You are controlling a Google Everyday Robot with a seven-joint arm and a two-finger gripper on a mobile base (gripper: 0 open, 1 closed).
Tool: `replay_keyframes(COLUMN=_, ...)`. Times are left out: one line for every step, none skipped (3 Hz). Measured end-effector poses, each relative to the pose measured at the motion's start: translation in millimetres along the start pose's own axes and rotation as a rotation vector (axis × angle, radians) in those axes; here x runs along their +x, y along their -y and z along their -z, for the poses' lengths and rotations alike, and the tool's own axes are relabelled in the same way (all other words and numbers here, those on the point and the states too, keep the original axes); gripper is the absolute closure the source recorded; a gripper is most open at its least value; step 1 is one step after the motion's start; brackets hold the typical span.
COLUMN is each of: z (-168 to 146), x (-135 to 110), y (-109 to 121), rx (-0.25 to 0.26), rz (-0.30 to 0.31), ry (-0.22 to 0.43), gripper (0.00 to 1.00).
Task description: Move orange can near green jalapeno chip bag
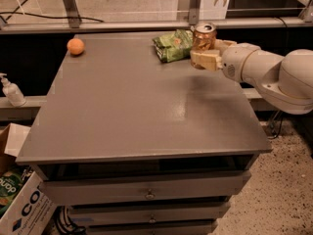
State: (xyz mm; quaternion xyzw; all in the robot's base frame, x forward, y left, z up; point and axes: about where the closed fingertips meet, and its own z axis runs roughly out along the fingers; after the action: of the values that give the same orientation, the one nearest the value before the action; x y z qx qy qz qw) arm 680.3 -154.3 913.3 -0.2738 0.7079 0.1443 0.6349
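My gripper should release the orange can on the table (198, 67) next to the edge of the green jalapeno chip bag that is nearest my arm.
The orange can (203, 37) is upright, gold-orange with a silver top, held above the grey table's (137, 111) far right part. My gripper (205, 57) is shut on the can, with the white arm reaching in from the right. The green jalapeno chip bag (173, 45) lies flat on the table just left of the can, its right edge partly behind the can and my fingers (205, 60).
A small round orange fruit (75, 46) sits at the table's far left corner. A metal rail runs behind the table. A soap bottle (11, 90) stands on a ledge at left. Cardboard boxes (19, 199) sit on the floor lower left. Drawers are below the tabletop.
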Motion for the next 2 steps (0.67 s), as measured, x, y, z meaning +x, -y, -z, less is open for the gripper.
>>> replay_keyframes(z=-6, x=17, y=27, rx=0.058, rz=-0.067, ry=0.009, gripper=1.00)
replay_keyframes(z=-18, x=26, y=39, rx=0.083, rz=-0.118, ry=0.041, gripper=1.00)
